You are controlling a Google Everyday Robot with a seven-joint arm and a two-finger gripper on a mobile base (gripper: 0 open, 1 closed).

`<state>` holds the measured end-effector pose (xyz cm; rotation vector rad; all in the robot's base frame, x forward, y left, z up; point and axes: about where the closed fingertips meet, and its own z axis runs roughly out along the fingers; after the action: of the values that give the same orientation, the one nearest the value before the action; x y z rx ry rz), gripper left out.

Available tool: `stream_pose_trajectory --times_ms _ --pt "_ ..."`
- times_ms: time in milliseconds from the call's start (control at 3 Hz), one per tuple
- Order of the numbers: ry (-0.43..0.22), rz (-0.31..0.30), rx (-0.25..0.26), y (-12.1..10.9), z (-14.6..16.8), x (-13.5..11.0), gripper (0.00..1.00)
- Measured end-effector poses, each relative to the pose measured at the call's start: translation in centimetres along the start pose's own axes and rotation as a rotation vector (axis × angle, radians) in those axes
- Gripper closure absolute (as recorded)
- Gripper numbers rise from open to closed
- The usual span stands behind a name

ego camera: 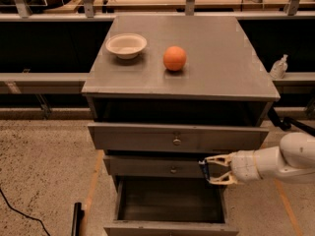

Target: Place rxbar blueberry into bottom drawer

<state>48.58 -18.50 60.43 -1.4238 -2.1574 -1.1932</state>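
Observation:
The robot's gripper will release the rxbar blueberry inside the bottom drawer, roughly (186,201) in front of the middle drawer's round knob.
The rxbar blueberry (204,170), a small dark flat wrapper, is pinched between the fingers of my gripper (210,170). The gripper reaches in from the right at the height of the middle drawer's right end, just above the right rear corner of the bottom drawer (170,228). The bottom drawer is pulled out and its grey inside looks empty. My white arm (280,161) extends off the right edge.
A grey cabinet (197,38) carries a white bowl (126,45) and an orange ball (174,58) on top. The top drawer (177,137) and middle drawer (157,167), each with a round knob, stick out slightly. A clear bottle (278,67) stands at the right. A black cable (19,213) lies on the floor.

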Motion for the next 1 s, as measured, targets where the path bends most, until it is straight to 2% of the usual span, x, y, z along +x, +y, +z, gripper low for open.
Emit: stream_pose_trajectory --times_ms 333,667,1000 --pt "0.01 0.137 0.026 -3.9 5.5 -6.1 1.0" --pt "-0.007 0.202 0.077 -6.8 10.4 -10.7 1.0" --pt "0.001 0.224 0.093 -8.2 11.8 -11.2 1.0"
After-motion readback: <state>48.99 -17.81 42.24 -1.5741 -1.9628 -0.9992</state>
